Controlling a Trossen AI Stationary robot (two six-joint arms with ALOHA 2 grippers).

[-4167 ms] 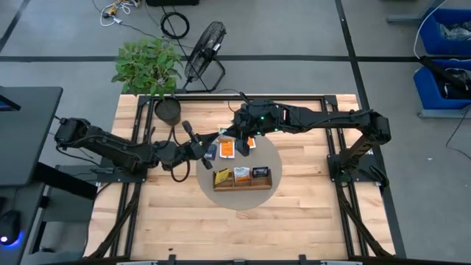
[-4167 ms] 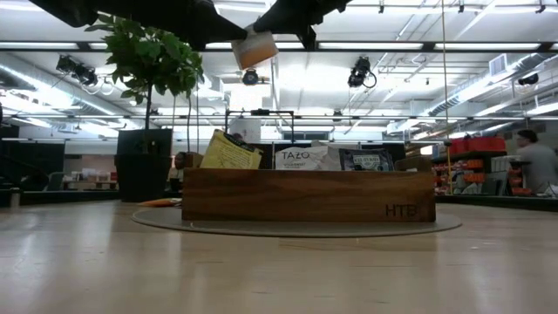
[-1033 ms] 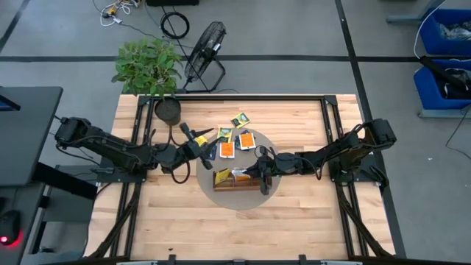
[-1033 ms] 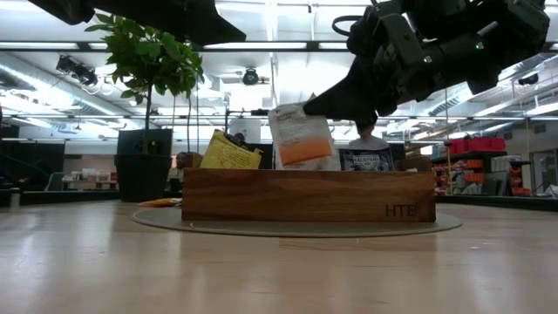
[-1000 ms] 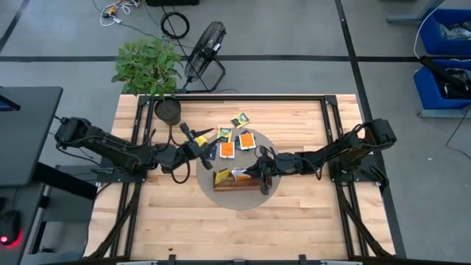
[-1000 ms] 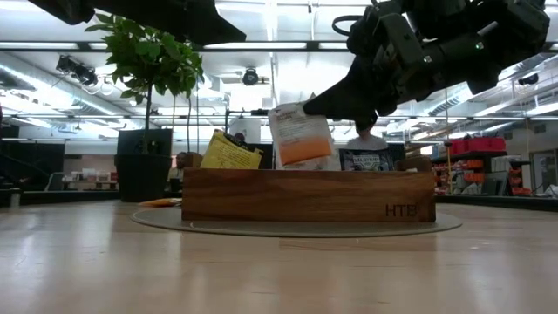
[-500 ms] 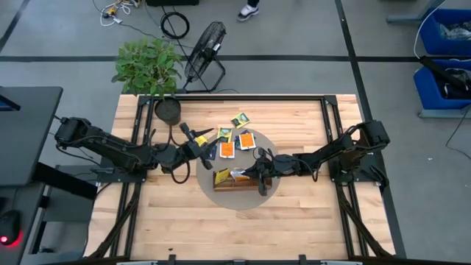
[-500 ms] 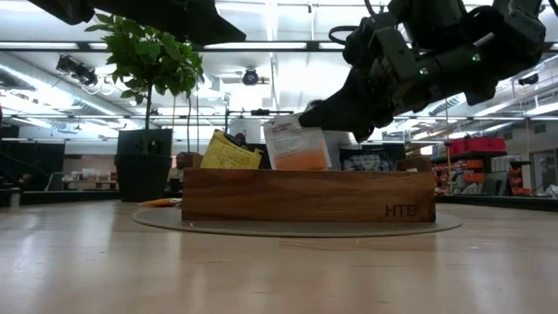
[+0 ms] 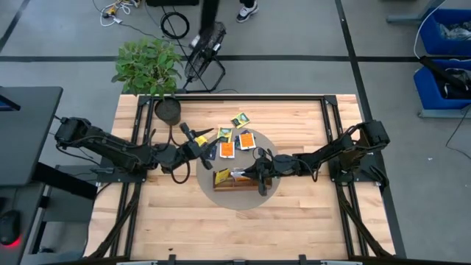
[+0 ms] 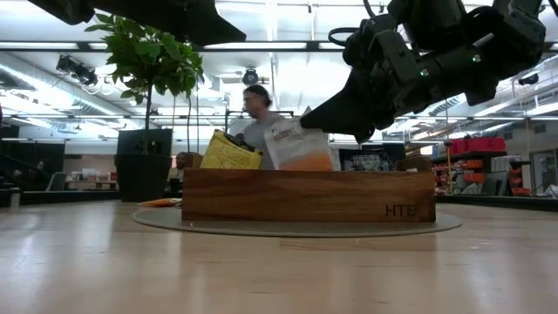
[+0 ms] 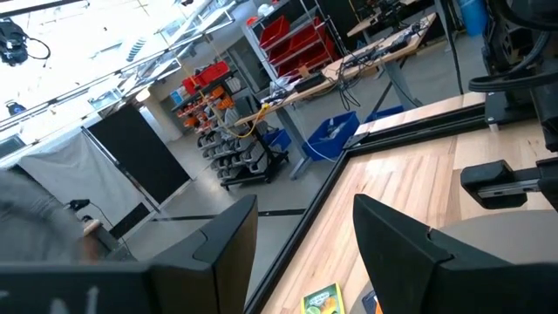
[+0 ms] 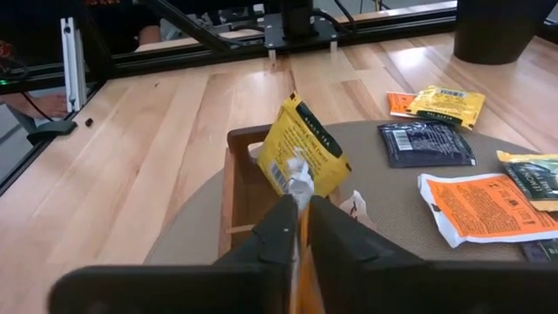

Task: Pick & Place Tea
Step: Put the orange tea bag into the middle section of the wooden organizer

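The white and orange packet leans high out of the tray's middle compartment, so my right gripper should retake its upper edge (image 10: 292,124) and seat it deeper before leaving.
A long wooden tray (image 10: 305,196) lies on a round grey mat (image 9: 274,158). A yellow tea packet (image 10: 228,153) stands in its left compartment and a dark one (image 10: 366,160) in its right. My right gripper (image 10: 307,115) hangs over the middle compartment, shut on a white and orange tea packet (image 10: 301,148). Several loose packets, orange (image 9: 227,150), green (image 9: 240,121) and dark blue (image 12: 425,142), lie flat on the mat beyond the tray. My left gripper (image 9: 197,137) waits open in the air at the mat's left edge. My right gripper pinches the white and orange packet's upper edge (image 12: 299,179) between its two fingers. The fingers slant down from the table's right side. The packet stands nearly upright below them, with its lower part inside the tray's middle compartment.
A black pot (image 9: 168,110) stands at the table's far left corner. A plant (image 9: 147,65) stands in the pot, and a fan (image 9: 204,51) stands beyond the far edge. A person (image 10: 261,113) walks in the room behind. Bare wood lies near the front edge.
My right gripper has sunk slightly over the tray with the white and orange packet. The packet has gone from hanging above the tray's wall to standing lower in the middle compartment. A person has walked in behind the table.
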